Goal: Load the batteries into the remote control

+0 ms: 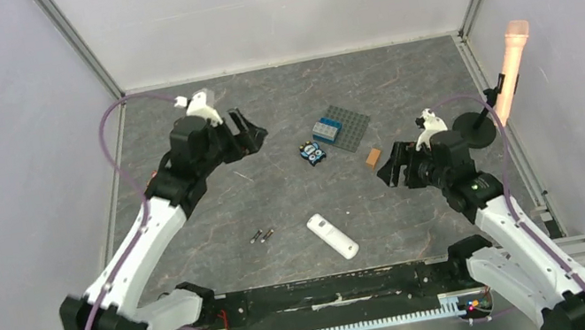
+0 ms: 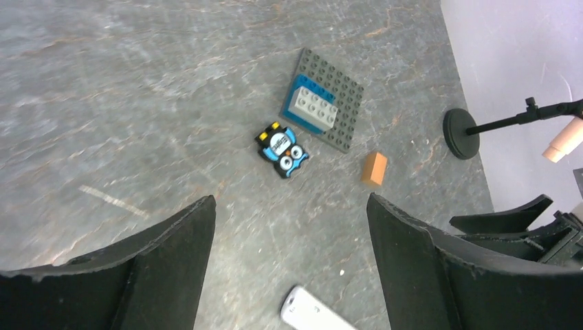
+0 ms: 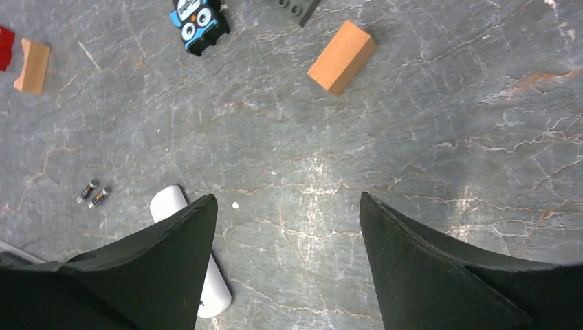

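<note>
My right gripper should close on the white remote control's front end (image 1: 347,250) (image 3: 216,300), which is the end nearest the front edge of the table and farther from the batteries.
The white remote control (image 1: 332,235) lies on the grey table near the front middle, slanted. Its end shows in the left wrist view (image 2: 313,315) and it is partly behind a finger in the right wrist view (image 3: 206,289). Two tiny batteries (image 1: 261,236) lie side by side left of it, also in the right wrist view (image 3: 95,193). My left gripper (image 1: 252,134) is open and empty, high over the back left. My right gripper (image 1: 390,167) is open and empty, above the table right of the remote.
A grey studded baseplate (image 1: 352,128) with a blue and white brick (image 1: 326,129) sits at the back middle. A small blue owl-faced toy (image 1: 313,153) and an orange-brown block (image 1: 374,157) lie near it. A black stand (image 1: 478,127) with a pale microphone is at the right wall.
</note>
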